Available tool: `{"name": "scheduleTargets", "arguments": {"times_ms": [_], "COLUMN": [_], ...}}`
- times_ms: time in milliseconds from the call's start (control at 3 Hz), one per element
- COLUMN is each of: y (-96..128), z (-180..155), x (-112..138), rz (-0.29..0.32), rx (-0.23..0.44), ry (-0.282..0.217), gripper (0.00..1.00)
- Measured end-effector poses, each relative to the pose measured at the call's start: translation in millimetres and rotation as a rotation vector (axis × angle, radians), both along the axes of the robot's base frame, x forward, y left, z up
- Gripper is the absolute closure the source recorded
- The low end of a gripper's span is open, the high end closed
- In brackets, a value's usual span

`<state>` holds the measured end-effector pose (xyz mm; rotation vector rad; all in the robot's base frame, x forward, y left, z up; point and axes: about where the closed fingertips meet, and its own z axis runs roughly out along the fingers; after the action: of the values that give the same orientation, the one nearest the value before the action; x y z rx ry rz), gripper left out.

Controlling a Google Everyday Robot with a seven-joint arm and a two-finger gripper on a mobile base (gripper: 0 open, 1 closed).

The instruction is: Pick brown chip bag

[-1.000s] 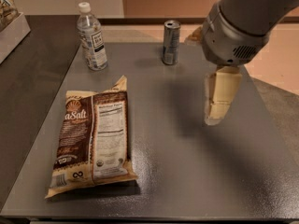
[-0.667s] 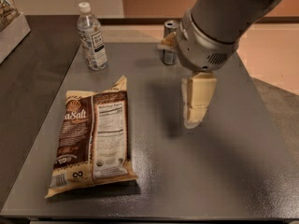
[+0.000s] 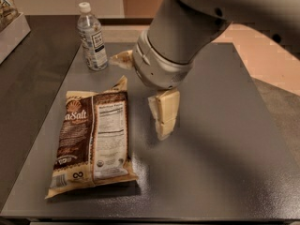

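I need to close my gripper on the upper part [image 3: 98,111] of the brown chip bag, just below the end closest to the water bottle.
The brown chip bag [image 3: 93,142] lies flat on the grey table [image 3: 220,153] at the front left, with its white nutrition panel and "Salt" lettering facing up. My gripper [image 3: 164,123] hangs from the big grey wrist just right of the bag's upper right corner, close above the table. It holds nothing and is apart from the bag.
A clear water bottle [image 3: 92,36] stands upright at the back left, behind the bag. A box [image 3: 9,20] sits at the far left edge. My arm covers the back middle of the table. The table's right edge borders a tan floor.
My gripper has moved left and lower, from the right half of the table to just beside the bag. The arm now hides the silver can. The bag and bottle have not moved.
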<state>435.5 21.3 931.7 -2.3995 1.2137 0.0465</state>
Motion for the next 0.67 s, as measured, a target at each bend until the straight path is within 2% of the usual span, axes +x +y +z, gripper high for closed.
{"name": "scheduleTargets", "arguments": {"times_ms": [333, 667], "y": [30, 53], "z": [-19, -41], "x": [-7, -10], "rz": [0.208, 0.402], "rx": [-0.011, -0.057], "ry": [-0.039, -0.071], "gripper": [0.0, 0.0]}}
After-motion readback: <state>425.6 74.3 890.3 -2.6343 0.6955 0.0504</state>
